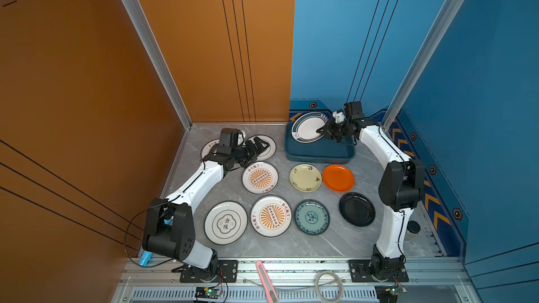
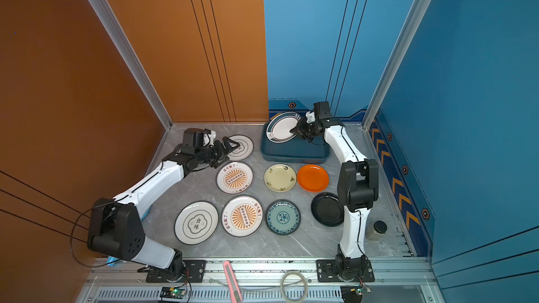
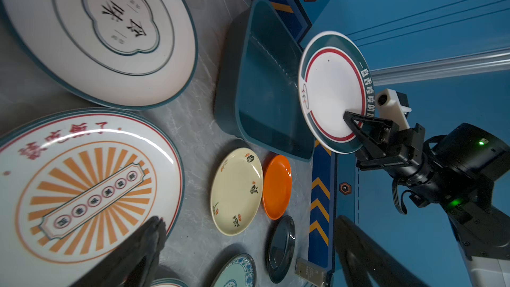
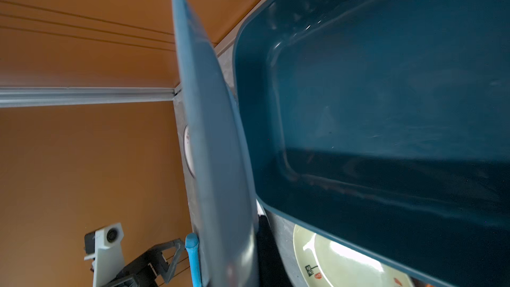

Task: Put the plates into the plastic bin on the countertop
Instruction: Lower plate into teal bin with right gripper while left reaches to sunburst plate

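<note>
Next, my right gripper releases the white plate in the end of the plastic bin (image 1: 303, 141) (image 4: 334, 111) nearest my left gripper.
My right gripper (image 1: 320, 131) is shut on the rim of a white plate with a teal rim and a red ring (image 1: 306, 128), holding it tilted over the back of the dark teal plastic bin (image 1: 318, 155). In the right wrist view the plate's underside (image 4: 218, 133) runs between the jaws, beside the bin's inside (image 4: 386, 106), where no plate shows. My left gripper (image 1: 262, 145) hangs open over a quatrefoil plate (image 1: 269, 148) at the back left. On the countertop (image 1: 291, 246) lie sunburst plates (image 1: 260, 178), cream (image 1: 305, 177), orange (image 1: 338, 178), black (image 1: 357, 209) and teal-patterned (image 1: 312, 217) plates.
Another quatrefoil plate (image 1: 226, 222) lies near the front left, and a sunburst plate (image 1: 208, 148) is half hidden behind the left wrist. A pink utility knife (image 1: 267, 281) and a coil of clear tubing (image 1: 329, 285) rest on the front rail. A small jar (image 2: 376, 230) stands by the right arm.
</note>
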